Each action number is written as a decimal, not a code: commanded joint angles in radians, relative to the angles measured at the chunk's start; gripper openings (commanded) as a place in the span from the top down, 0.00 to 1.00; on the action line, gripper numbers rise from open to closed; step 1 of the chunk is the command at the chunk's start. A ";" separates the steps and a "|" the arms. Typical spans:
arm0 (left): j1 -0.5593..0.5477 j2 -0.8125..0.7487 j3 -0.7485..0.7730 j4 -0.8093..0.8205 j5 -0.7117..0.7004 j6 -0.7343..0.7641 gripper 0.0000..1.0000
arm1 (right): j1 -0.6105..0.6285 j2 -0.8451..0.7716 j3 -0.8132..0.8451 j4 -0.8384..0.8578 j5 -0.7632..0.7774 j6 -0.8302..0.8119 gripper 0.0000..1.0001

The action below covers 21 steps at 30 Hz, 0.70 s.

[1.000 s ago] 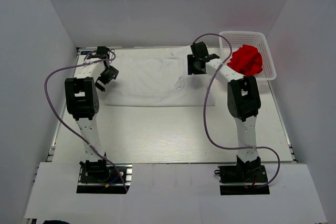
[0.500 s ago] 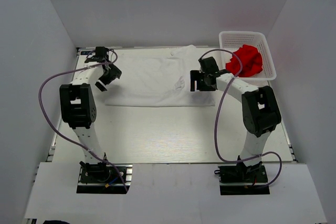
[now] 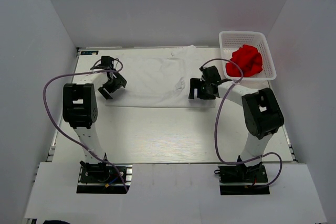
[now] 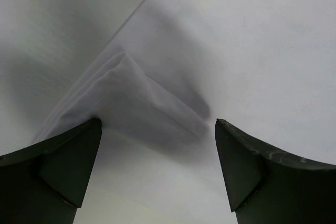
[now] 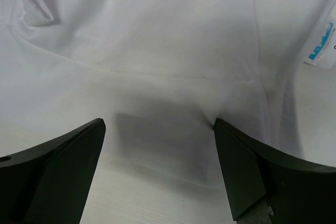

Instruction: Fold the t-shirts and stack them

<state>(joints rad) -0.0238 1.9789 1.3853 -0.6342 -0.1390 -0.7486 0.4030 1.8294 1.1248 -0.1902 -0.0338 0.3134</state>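
Note:
My right gripper is going to close on the far edge [image 3: 191, 49] of the white t-shirt, at the cloth's tip on the side toward the white mesh basket.
The white t-shirt [image 3: 155, 80] lies spread flat across the back half of the table. My left gripper [image 3: 108, 91] is open over its near-left corner; in the left wrist view a folded edge of the white cloth [image 4: 131, 103] lies between the fingers [image 4: 63, 166]. My right gripper [image 3: 200, 93] is open over the near-right hem; the right wrist view shows white cloth [image 5: 157, 77] and a small blue label [image 5: 320, 43] at the right. The red t-shirt [image 3: 245, 60] lies crumpled in the white mesh basket [image 3: 265, 40] at the back right.
Grey walls close in the table on the left, back and right. Purple cables loop from both arms over the table. Bare table [image 3: 168, 129] lies between the shirt's near edge and the arm bases.
Both grippers have moved toward me and down onto the shirt's near edge, the right one from the collar side near the basket, the left one from about the middle of the shirt's left edge.

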 commanded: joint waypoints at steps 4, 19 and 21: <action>0.002 -0.112 -0.281 -0.055 -0.054 -0.028 0.00 | 0.006 -0.192 -0.227 0.008 -0.063 0.075 0.10; 0.002 -0.534 -0.344 -0.160 -0.094 -0.090 0.00 | 0.068 -0.512 -0.275 -0.077 -0.123 -0.071 0.10; 0.021 -0.490 -0.237 -0.188 -0.103 -0.081 0.00 | 0.062 -0.469 -0.148 -0.075 -0.052 -0.073 0.10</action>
<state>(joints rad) -0.0193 1.4967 1.0168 -0.7994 -0.2028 -0.8253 0.4698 1.3396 0.8268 -0.2970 -0.1333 0.2871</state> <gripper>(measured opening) 0.995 0.904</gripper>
